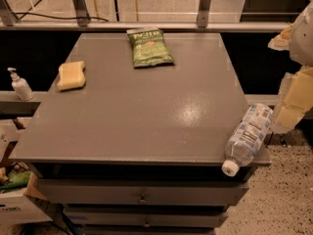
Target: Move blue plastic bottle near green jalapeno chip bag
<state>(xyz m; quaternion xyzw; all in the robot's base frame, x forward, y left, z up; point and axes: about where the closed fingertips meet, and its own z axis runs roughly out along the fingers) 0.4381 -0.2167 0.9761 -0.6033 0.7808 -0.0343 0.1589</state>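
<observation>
The robot's gripper will close on the bottom end (258, 114) of the clear plastic bottle, opposite the bottle's white cap.
The clear plastic bottle (247, 137) lies on its side at the front right corner of the grey table (146, 116), with its white cap poking past the front edge. The green jalapeno chip bag (149, 47) lies flat at the far middle of the table, well apart from the bottle. My gripper (286, 72) hangs at the right edge of the camera view, just above and to the right of the bottle. Its cream fingers are spread apart with nothing between them.
A yellow sponge (71, 75) lies on the table's left side. A small white pump dispenser (19, 84) stands on a ledge to the left. Drawers (142, 194) sit under the tabletop. A box (14, 199) stands on the floor at the lower left.
</observation>
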